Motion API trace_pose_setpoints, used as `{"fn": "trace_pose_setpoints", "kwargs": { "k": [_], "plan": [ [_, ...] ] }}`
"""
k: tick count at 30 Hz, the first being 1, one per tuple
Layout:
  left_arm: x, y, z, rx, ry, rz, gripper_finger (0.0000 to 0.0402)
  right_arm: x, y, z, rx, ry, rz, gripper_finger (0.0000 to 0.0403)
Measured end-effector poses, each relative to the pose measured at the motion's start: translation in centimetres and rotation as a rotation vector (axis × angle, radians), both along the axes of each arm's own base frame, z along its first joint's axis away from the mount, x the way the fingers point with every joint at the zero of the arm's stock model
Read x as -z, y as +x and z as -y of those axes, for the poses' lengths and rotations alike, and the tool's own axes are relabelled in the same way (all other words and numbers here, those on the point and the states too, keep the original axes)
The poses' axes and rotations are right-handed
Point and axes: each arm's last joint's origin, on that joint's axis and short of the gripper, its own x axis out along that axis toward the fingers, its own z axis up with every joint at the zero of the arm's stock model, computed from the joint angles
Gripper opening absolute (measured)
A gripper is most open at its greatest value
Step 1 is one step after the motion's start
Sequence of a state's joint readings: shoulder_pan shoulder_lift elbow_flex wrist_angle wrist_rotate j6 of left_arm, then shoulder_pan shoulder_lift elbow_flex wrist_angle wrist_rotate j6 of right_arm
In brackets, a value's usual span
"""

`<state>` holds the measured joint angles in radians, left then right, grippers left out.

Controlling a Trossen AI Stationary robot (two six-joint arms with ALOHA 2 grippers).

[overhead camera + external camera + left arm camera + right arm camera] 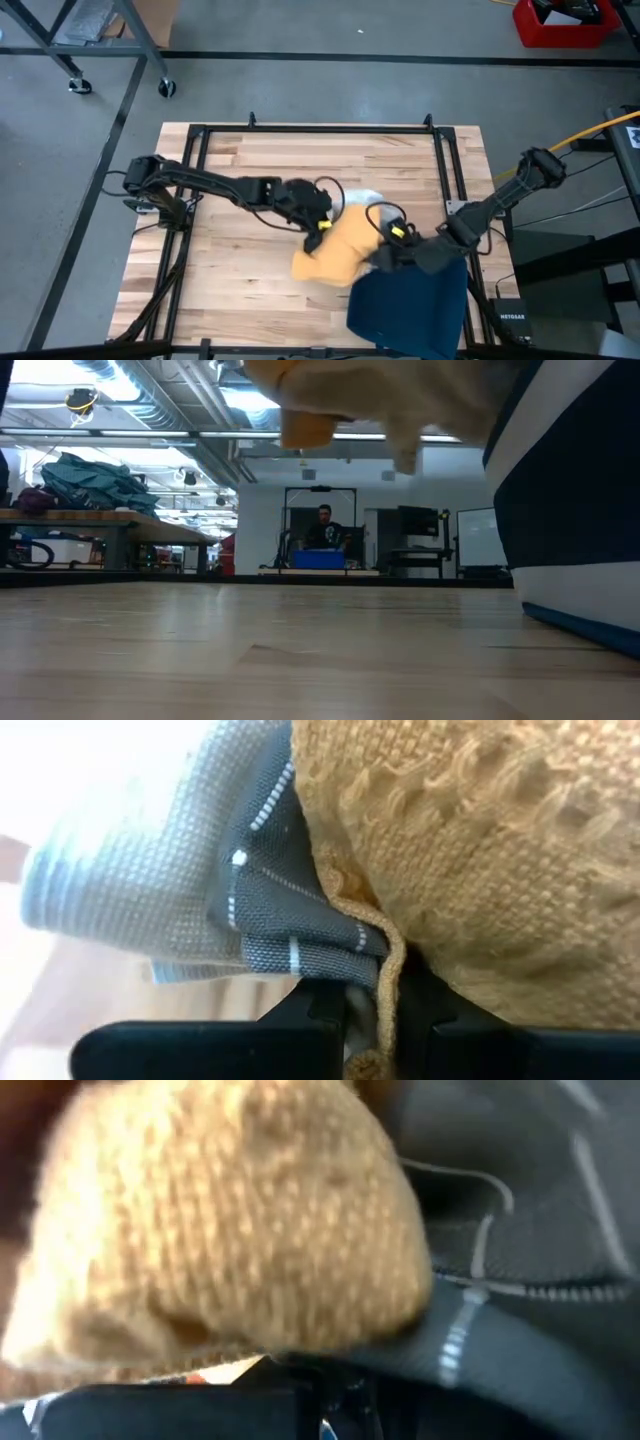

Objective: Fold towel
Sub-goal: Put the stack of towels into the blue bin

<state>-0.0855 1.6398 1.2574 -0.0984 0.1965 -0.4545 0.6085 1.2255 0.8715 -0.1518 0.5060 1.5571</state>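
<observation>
Next, I release the stack of towels, now hanging between my two grippers, in the blue bin [394, 297] with my right gripper, toward the table's near edge.
The towel is bunched and lifted between my two grippers at mid-table. Its mustard knit part [335, 250] hangs in the middle. A pale grey striped part [362, 197] shows behind it. A dark navy bin [410, 305] with a white stripe stands toward the near right, and its lower end [580, 622] rests on the table. My left gripper [320, 225] is shut on the towel's left side. My right gripper [385, 250] is shut on the right side. In the low view the mustard part [380, 400] hangs clear of the tabletop. My left gripper [375, 1005] pinches the mustard knit's hemmed edge [390, 960] together with a grey striped layer [320, 935] between its two fingers. The fingers come from the table's left, slanting down. The cloth is lifted clear and bulges beyond the fingers. My right gripper [330, 1390] holds the towel where the mustard knit [230, 1240] meets the dark striped cloth [500, 1330]. The cloth bulges over the fingers and hides the place of contact. It comes from the table's right, slanting down. The navy bin stands below on the table.
A black metal frame [440, 160] runs around the wooden tabletop [250, 290]. Bare wood lies to the left and far side of the towel. Beyond the table a person [325, 525] sits at a desk, and a red bin [565, 22] stands on the floor.
</observation>
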Motion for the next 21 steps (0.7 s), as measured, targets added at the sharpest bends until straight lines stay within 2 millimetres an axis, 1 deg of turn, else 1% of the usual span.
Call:
{"fn": "trace_pose_setpoints", "kwargs": {
  "k": [7, 13, 17, 21],
  "plan": [
    [0.6, 3.8, 4.1, 0.028, -0.048, 0.037, 0.0027, -0.2, -2.5, -3.1, -0.125, 0.066, -0.006, 0.0053],
    [0.5, 7.5, 7.0, 0.057, -0.085, 0.070, 0.0028, -1.3, -5.6, -4.7, -0.218, 0.119, 0.014, 0.0053],
    [0.3, 9.9, 8.3, 0.070, -0.098, 0.104, 0.0027, -1.8, -7.6, -5.3, -0.274, 0.156, 0.004, 0.0053],
    [1.0, 11.8, 9.0, 0.073, -0.101, 0.116, 0.0027, -1.3, -9.3, -6.1, -0.308, 0.181, -0.061, 0.0053]
  ]
}}
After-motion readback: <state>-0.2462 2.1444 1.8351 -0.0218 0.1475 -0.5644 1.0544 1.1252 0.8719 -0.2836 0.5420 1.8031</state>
